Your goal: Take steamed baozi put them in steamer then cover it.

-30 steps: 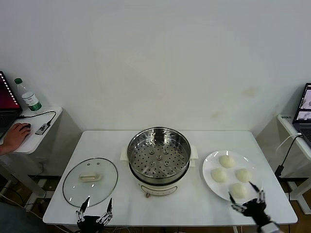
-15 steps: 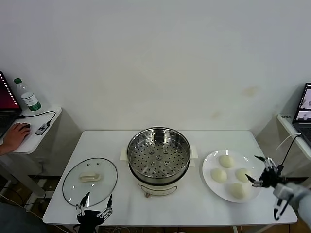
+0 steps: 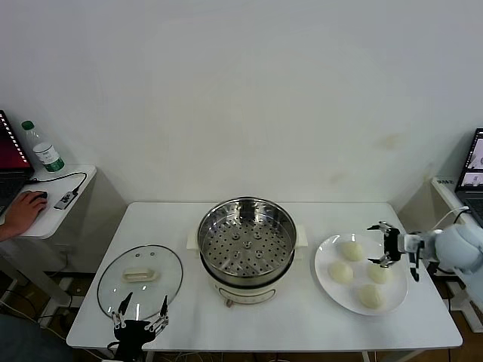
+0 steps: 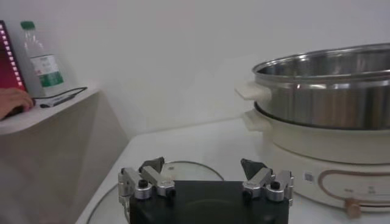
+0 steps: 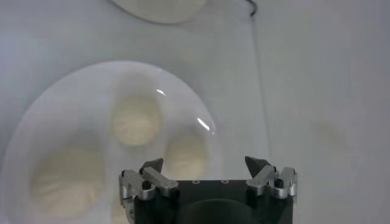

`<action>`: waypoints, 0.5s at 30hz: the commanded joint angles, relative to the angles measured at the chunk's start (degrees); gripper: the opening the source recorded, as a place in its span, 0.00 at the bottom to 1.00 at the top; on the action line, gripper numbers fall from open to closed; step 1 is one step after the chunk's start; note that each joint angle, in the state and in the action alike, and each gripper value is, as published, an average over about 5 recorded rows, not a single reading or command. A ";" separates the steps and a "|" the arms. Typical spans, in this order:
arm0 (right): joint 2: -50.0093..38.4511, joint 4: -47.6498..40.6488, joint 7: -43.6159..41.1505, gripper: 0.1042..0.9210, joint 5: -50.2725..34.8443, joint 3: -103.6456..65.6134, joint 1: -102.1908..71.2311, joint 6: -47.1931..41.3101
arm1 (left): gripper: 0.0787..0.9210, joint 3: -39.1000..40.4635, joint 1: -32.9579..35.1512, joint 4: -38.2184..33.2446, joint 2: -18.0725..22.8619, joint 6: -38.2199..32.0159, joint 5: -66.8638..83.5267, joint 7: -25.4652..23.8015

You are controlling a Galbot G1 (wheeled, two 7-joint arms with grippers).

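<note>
My right gripper is going to close around the sides of the baozi (image 3: 352, 251) (image 5: 186, 156) that is nearest the table's back edge on the white plate.
Four off-white baozi (image 3: 352, 250) lie on a white plate (image 3: 323, 260) at the table's right. The steel steamer (image 3: 247, 245) stands open and empty at the table's middle on its cream base. The glass cover (image 3: 140, 280) lies flat at the left. My right gripper (image 3: 385, 245) is open and empty, hovering over the plate's right side, just above the baozi. The right wrist view shows its open gripper (image 5: 207, 167) above three baozi (image 5: 137, 120). My left gripper (image 3: 139, 317) is open at the table's front edge, next to the cover (image 4: 183, 173).
The left wrist view shows the steamer (image 4: 323, 91) to one side. A side table at the left holds a bottle (image 3: 46, 154), a laptop and a person's hand (image 3: 23, 211). Another laptop (image 3: 472, 170) stands at the far right.
My right gripper has moved from the table's front edge, swung out to the right, then come in over the plate's right side. My left gripper has risen slightly.
</note>
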State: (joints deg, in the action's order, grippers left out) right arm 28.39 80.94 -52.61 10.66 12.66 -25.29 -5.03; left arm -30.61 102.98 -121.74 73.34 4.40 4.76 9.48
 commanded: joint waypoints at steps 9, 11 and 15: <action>7.66 -16.47 -3.50 0.88 -1.58 28.49 21.49 -2.11 | 0.88 -1.77 -1.65 0.93 -0.37 -0.14 0.95 1.11; 8.71 -17.31 -3.26 0.88 -1.50 28.84 21.64 -2.46 | 0.88 -1.92 -1.61 0.72 -0.42 -0.15 0.94 1.09; 11.14 -19.71 -2.59 0.88 -1.10 29.06 21.94 -3.07 | 0.88 -2.32 -1.41 0.71 -0.64 -0.28 0.95 1.05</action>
State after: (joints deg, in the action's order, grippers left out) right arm 35.34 67.15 -54.68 9.72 35.48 -8.46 -7.36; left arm -32.41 101.69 -121.24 72.93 4.28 5.33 10.20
